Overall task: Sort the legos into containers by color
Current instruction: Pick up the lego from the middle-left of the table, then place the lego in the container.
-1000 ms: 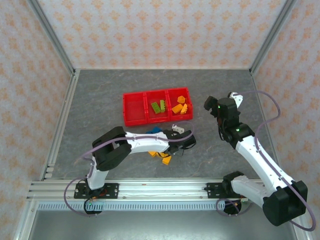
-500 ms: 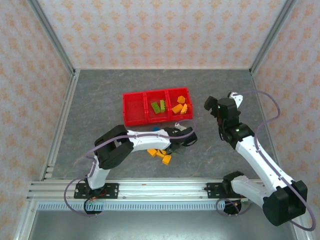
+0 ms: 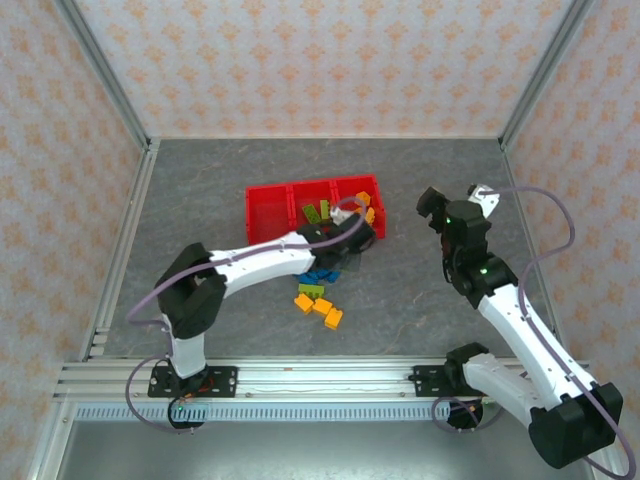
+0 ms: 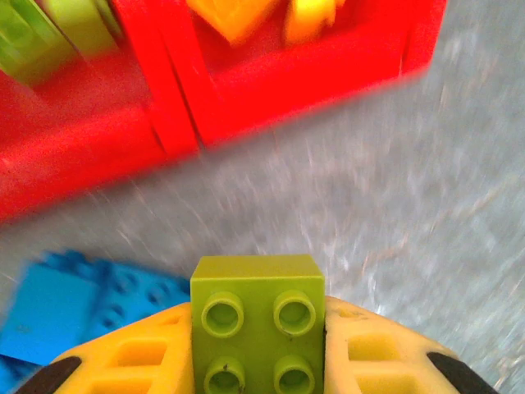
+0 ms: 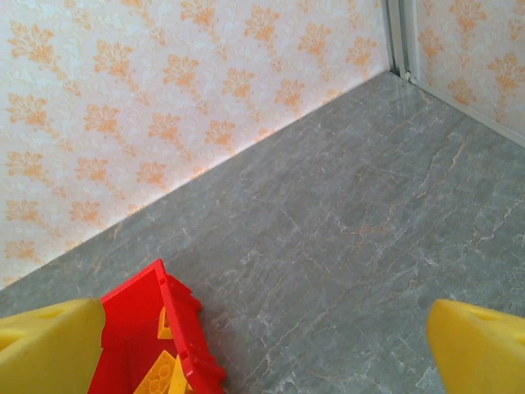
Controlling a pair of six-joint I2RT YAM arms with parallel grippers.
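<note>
Next, I let go of the lime green lego, now held well above the table, with my left gripper on the green legos in the middle bin (image 3: 314,214) (image 4: 43,41).
My left gripper (image 4: 258,332) is shut on a lime green lego (image 4: 257,287), studs facing the camera, held well above the table in front of the red tray (image 4: 271,82). From above, the left gripper (image 3: 357,233) hangs at the tray's near right corner. The middle bin holds green legos (image 3: 318,212), the right bin orange ones (image 3: 369,213), and the left bin (image 3: 268,215) looks bare. Loose blue legos (image 3: 318,277), orange legos (image 3: 322,308) and a green one (image 3: 312,291) lie in front of the tray. My right gripper (image 3: 456,203) stands open, right of the tray.
The right wrist view has the tray's right bin corner (image 5: 176,328) with orange-yellow bricks (image 5: 164,373), bare grey table beyond it, and the patterned back wall (image 5: 164,107). A metal rail (image 3: 330,375) runs along the near edge.
My left gripper has shut on the green lego at the loose pile and carried it back toward the tray. The right arm shifted slightly to the right, still open.
</note>
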